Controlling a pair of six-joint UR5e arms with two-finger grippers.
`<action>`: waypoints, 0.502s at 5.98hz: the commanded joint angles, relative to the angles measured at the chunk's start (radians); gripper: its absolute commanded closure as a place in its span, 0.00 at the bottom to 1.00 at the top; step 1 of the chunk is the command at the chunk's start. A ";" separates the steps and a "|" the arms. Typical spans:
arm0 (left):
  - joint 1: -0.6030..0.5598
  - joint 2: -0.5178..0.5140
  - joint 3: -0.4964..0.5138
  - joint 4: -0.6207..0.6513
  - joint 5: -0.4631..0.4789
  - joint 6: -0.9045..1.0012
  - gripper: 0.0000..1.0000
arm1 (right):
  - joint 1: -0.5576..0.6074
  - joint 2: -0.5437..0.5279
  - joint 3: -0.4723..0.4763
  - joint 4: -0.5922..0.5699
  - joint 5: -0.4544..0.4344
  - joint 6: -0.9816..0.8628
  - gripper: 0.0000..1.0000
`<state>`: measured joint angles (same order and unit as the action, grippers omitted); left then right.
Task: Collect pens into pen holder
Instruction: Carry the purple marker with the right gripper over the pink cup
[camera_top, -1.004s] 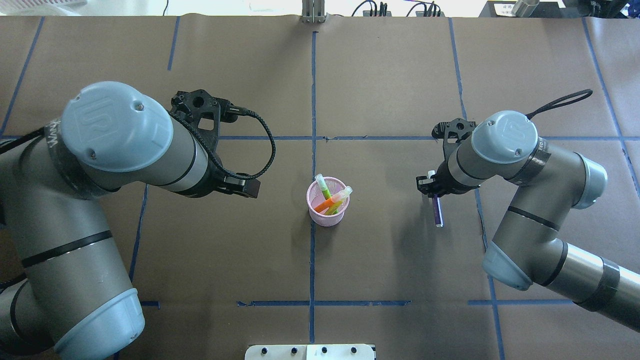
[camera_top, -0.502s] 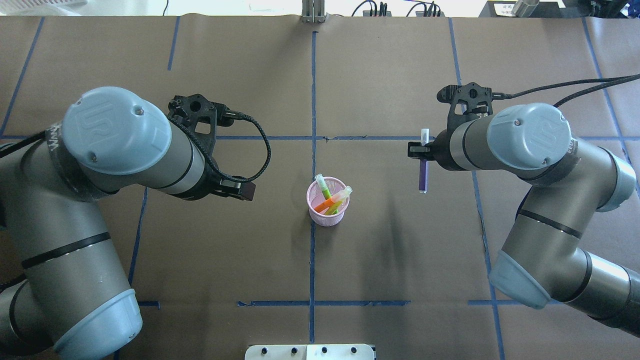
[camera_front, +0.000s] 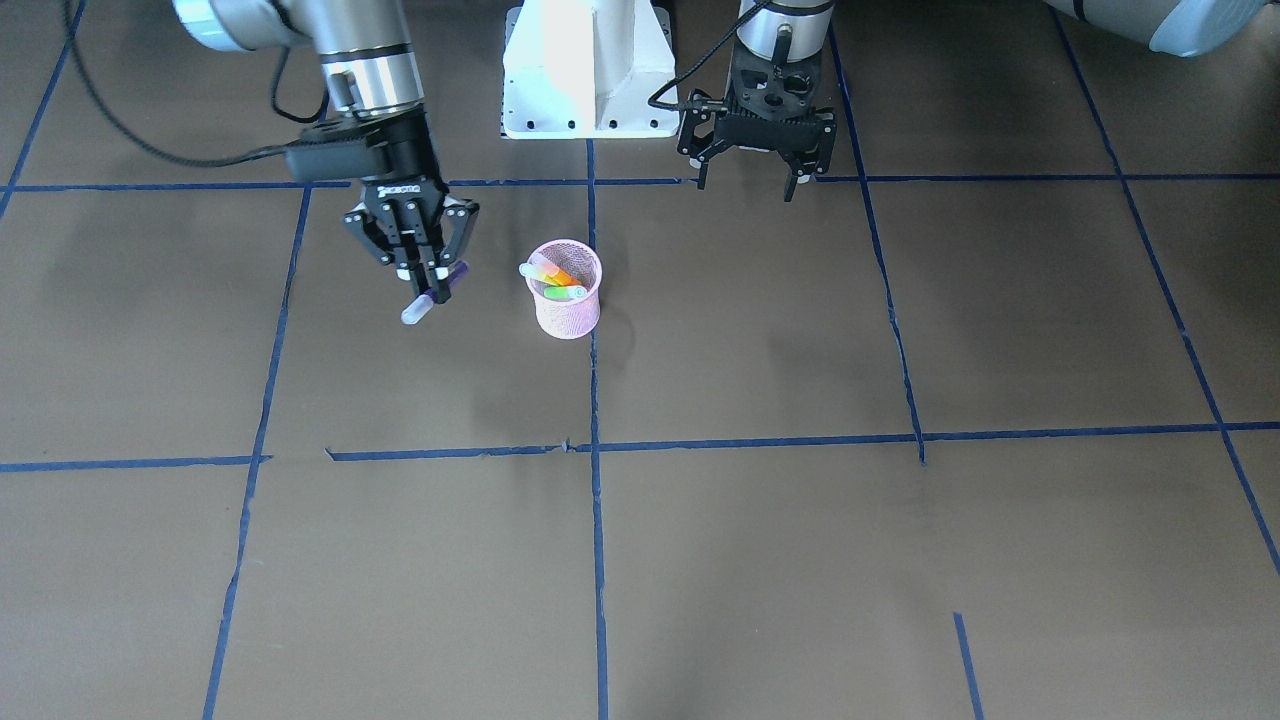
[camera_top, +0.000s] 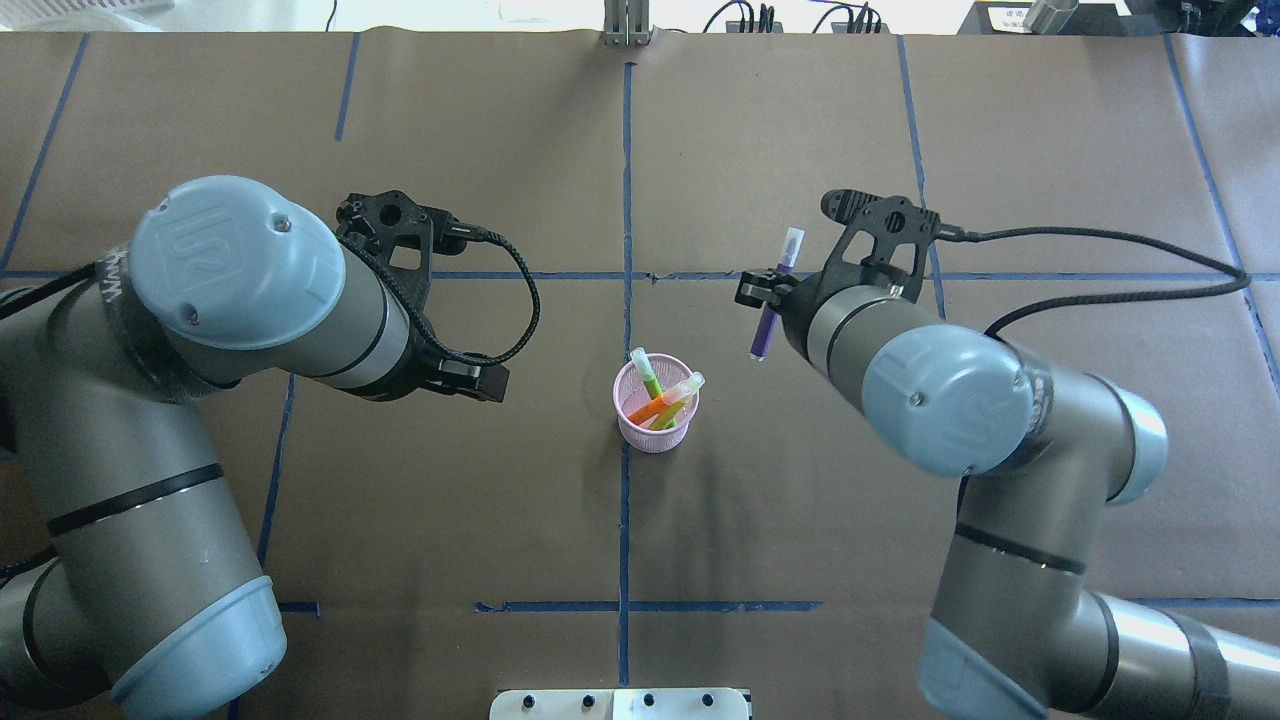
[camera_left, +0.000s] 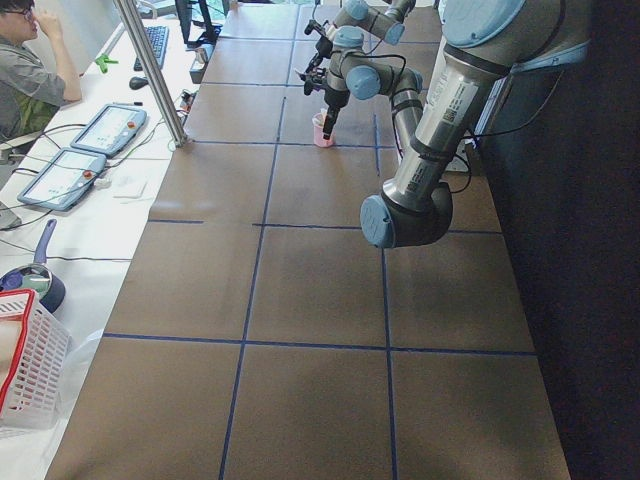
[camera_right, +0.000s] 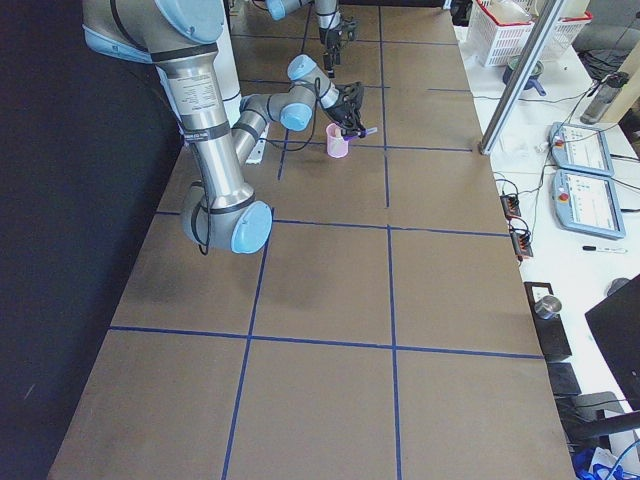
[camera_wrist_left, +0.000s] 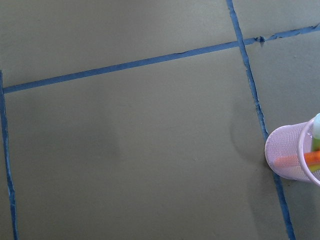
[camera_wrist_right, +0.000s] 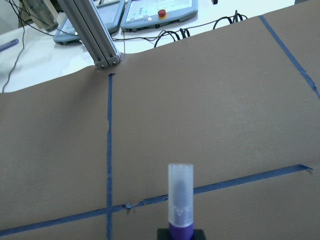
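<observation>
Next, my right gripper releases the purple pen inside the pink mesh pen holder (camera_front: 548, 258), next to the orange pen.
The pink mesh pen holder (camera_top: 655, 430) stands upright by the middle tape line; it also shows in the front view (camera_front: 567, 312) and the left wrist view (camera_wrist_left: 290, 152). A green pen (camera_top: 650, 377) and an orange pen (camera_top: 655, 407) lean inside it. My right gripper (camera_top: 768, 298) is shut on the purple pen (camera_top: 762, 335) and holds it above the table, right of and slightly beyond the holder. The pen's pale end (camera_wrist_right: 180, 200) points away from me. My left gripper (camera_front: 750, 183) is open and empty, left of the holder.
Blue tape lines (camera_top: 626, 200) divide the brown table. An aluminium post (camera_wrist_right: 95, 35) stands at the far edge, with control pendants (camera_wrist_right: 160, 10) and cables behind it. The white robot base (camera_front: 590, 70) is at the near edge. A seated operator (camera_left: 25, 60) is beside the table.
My right gripper has lifted the purple pen off the table and carried it left and slightly away from me, closer to the pen holder. The left arm has barely moved.
</observation>
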<state>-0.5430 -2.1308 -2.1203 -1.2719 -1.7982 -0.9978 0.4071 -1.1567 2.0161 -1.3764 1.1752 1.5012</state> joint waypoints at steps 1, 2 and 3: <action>0.000 0.000 0.014 -0.006 -0.001 -0.001 0.00 | -0.108 0.082 -0.040 -0.003 -0.235 0.074 1.00; -0.002 0.002 0.057 -0.041 -0.001 -0.001 0.00 | -0.141 0.087 -0.046 -0.004 -0.302 0.076 1.00; -0.015 0.005 0.101 -0.072 -0.044 -0.007 0.00 | -0.172 0.091 -0.048 -0.003 -0.343 0.076 1.00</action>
<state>-0.5488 -2.1283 -2.0595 -1.3146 -1.8135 -1.0006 0.2676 -1.0733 1.9728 -1.3797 0.8851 1.5746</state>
